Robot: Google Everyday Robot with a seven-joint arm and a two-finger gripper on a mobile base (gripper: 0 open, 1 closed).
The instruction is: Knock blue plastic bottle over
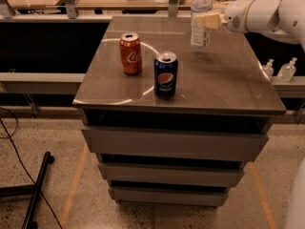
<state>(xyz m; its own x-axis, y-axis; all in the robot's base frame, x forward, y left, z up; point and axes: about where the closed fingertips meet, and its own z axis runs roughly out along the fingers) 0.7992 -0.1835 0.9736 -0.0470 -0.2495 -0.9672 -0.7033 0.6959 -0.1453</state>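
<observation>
Next, my gripper releases the blue plastic bottle on the tabletop (220, 62) between the Pepsi can and the pump bottles.
The blue plastic bottle (200, 19) is a clear, slim bottle with a white cap and pale label. It is held upright just above the dark tabletop (224, 80), near its far edge. My gripper (208, 20) reaches in from the right on a white arm (267, 13). Its pale fingers (211, 20) are level with the bottle's middle and lie against its right side, overlapping it in the view.
A red Coca-Cola can (130, 53) and a dark blue Pepsi can (165, 74) stand upright on the left half of the tabletop. Two small clear pump bottles (287, 70) sit on a ledge to the right. Drawers (171, 144) run below the top.
</observation>
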